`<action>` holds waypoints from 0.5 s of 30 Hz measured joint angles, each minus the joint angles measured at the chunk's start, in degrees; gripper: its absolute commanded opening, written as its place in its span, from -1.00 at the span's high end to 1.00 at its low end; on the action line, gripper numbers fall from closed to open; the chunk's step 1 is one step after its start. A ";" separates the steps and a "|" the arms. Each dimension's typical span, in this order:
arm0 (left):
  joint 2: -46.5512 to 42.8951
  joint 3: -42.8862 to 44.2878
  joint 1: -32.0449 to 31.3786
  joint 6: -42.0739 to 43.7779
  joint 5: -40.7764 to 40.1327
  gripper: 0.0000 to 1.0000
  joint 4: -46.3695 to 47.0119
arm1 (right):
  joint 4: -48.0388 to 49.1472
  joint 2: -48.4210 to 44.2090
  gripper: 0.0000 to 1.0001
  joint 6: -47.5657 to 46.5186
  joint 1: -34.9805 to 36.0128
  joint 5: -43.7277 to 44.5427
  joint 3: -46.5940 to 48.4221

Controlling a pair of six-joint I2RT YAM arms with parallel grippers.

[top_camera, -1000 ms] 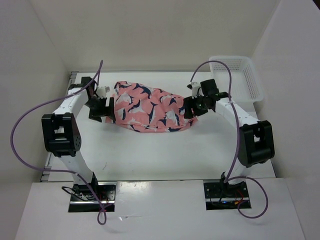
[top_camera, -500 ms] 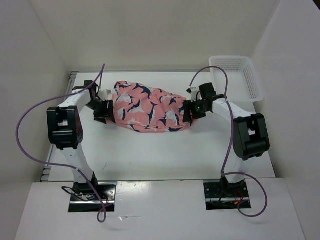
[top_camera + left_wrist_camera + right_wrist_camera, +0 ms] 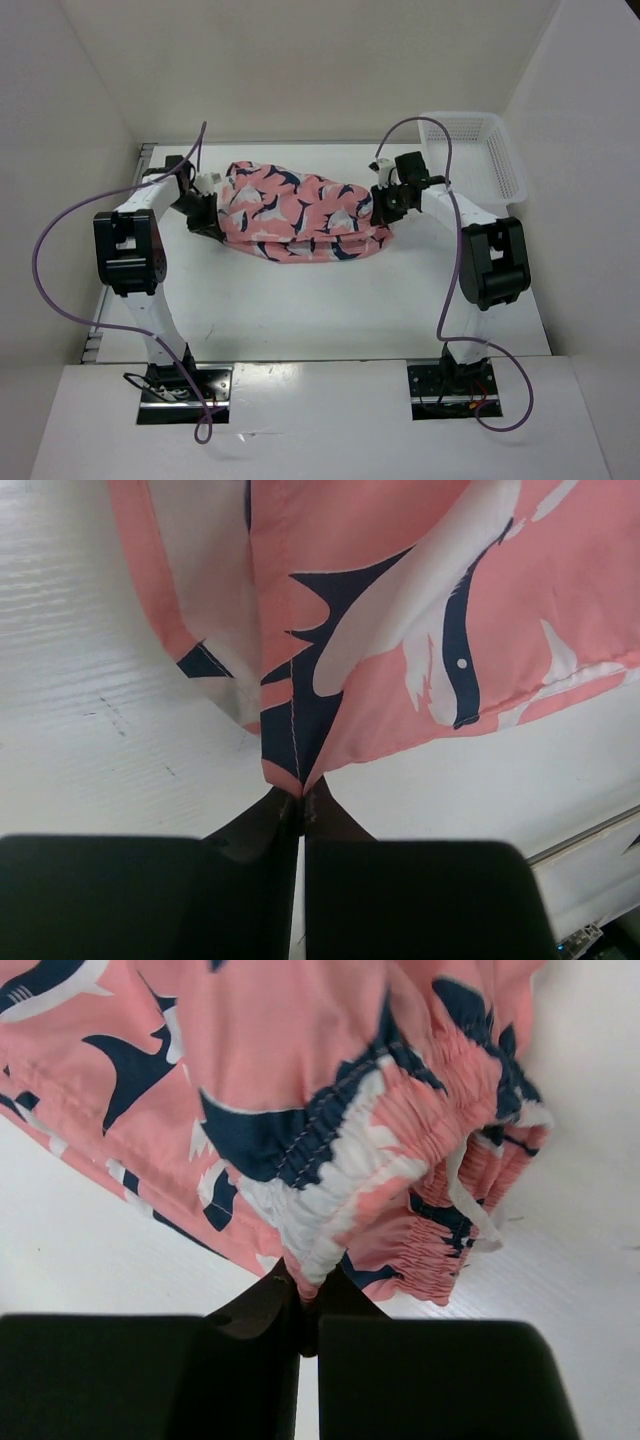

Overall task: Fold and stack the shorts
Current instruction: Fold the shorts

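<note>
I have a thin pinch on the waistband's tip with my right gripper while the shorts' lower fold sticks out, so I need to open it and grab the shorts' corner (image 3: 322,1232) deeper before lifting.
The salmon-pink shorts (image 3: 295,212) with navy and white fish shapes lie bunched across the far middle of the table, stretched between both arms. My left gripper (image 3: 207,213) is shut on the shorts' left edge; in the left wrist view a hem corner (image 3: 295,760) is pinched between the jaws (image 3: 300,798) and lifted off the table. My right gripper (image 3: 384,205) is shut on the shorts' right end. The right wrist view shows the gathered elastic waistband (image 3: 340,1175) clamped at my right gripper (image 3: 308,1295), with a white drawstring (image 3: 468,1200) hanging loose.
A white mesh basket (image 3: 505,150) stands at the far right corner, just behind the right arm. White walls close in the table on three sides. Purple cables loop over both arms.
Both grippers have closed on the ends of the shorts. Both have moved slightly farther back, and the fabric's upper layer is now lifted at the ends and stretched between them, showing more of the layer beneath along the front.
</note>
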 measured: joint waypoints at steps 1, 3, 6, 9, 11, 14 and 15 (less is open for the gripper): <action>0.00 0.59 0.02 0.04 -0.22 1.00 -0.39 | -0.61 0.00 1.00 -0.87 0.00 -0.15 1.09; -0.04 1.97 0.02 0.07 -0.90 1.00 -0.92 | -2.08 -0.02 1.00 -2.86 0.00 -0.85 3.39; -0.37 5.03 0.02 0.04 -1.88 1.00 -2.40 | -4.52 -0.31 1.00 -5.97 -0.09 -2.16 6.23; -1.38 8.92 -0.02 0.04 -2.03 1.00 -3.08 | -6.93 -1.27 1.00 -8.02 -1.07 -4.24 7.15; -2.60 10.71 -0.24 0.02 -1.49 1.00 -3.34 | -8.28 -1.88 1.00 -8.76 -2.58 -5.77 7.15; -5.14 10.91 -1.66 0.02 -0.44 1.00 -3.67 | -9.09 -2.60 1.00 -9.51 -4.68 -7.02 6.58; -5.84 10.40 -2.34 0.04 -0.35 1.00 -3.67 | -9.22 -3.06 1.00 -9.88 -5.11 -7.04 5.79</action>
